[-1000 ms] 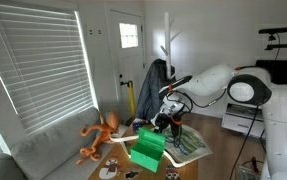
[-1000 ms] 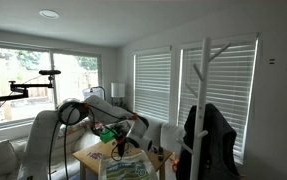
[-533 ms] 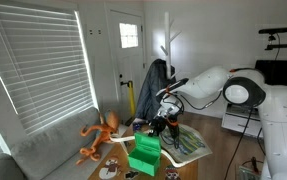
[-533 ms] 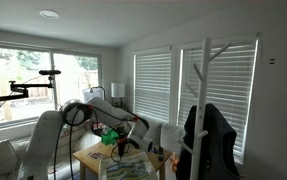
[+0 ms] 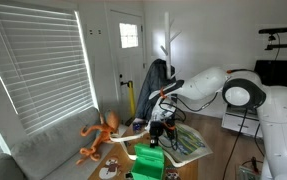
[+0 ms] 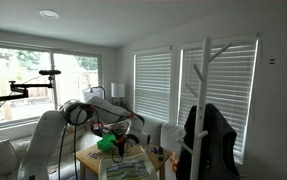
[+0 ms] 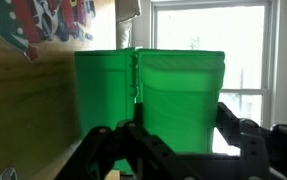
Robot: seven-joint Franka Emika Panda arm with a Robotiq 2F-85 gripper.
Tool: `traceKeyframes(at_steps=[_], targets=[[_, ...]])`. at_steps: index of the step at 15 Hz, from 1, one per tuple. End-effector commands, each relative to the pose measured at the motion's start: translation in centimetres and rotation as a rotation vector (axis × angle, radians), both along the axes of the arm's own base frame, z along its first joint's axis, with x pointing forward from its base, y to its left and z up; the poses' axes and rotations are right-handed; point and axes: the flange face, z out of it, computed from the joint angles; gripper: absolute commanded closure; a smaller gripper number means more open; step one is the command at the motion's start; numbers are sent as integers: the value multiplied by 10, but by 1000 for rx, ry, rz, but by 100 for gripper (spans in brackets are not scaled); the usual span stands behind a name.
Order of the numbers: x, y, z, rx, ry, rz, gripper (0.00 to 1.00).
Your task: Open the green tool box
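The green tool box's lid is in my gripper. I should let go of it, standing open on the table (image 5: pixel 163 142) beside the patterned sheet.
The green tool box (image 5: pixel 148 162) stands on the low wooden table (image 5: pixel 116 160), seen in both exterior views; it also shows as a small green shape (image 6: pixel 107 143). In the wrist view it fills the middle as two green halves side by side (image 7: pixel 103 90), swung apart at the hinge. My gripper (image 5: pixel 155 138) holds the box's lid. In the wrist view its black fingers (image 7: pixel 178 118) flank the right-hand green half, the lid, and press against its sides.
An orange many-legged toy (image 5: pixel 98 135) lies on the grey sofa (image 5: pixel 43 150) behind the table. A patterned sheet (image 5: pixel 188 145) lies on the table beside the box. A white coat rack with a dark jacket (image 6: pixel 205 120) stands nearby.
The green box has dropped from a raised, tilted pose to sit lower on the table, and my gripper has come down with it.
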Motion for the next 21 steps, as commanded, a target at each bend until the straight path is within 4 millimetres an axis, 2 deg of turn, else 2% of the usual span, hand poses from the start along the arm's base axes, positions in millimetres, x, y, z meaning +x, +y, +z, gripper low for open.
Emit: traceKeyframes(at_steps=[1,6,11,18,21], targets=[[5,4,3,-7,-110,138,55],[6,6,6,75,-201,228,55],[11,4,9,164,-190,228,55],[22,5,1,186,38,162,55],[21,2,2,164,72,129,55]])
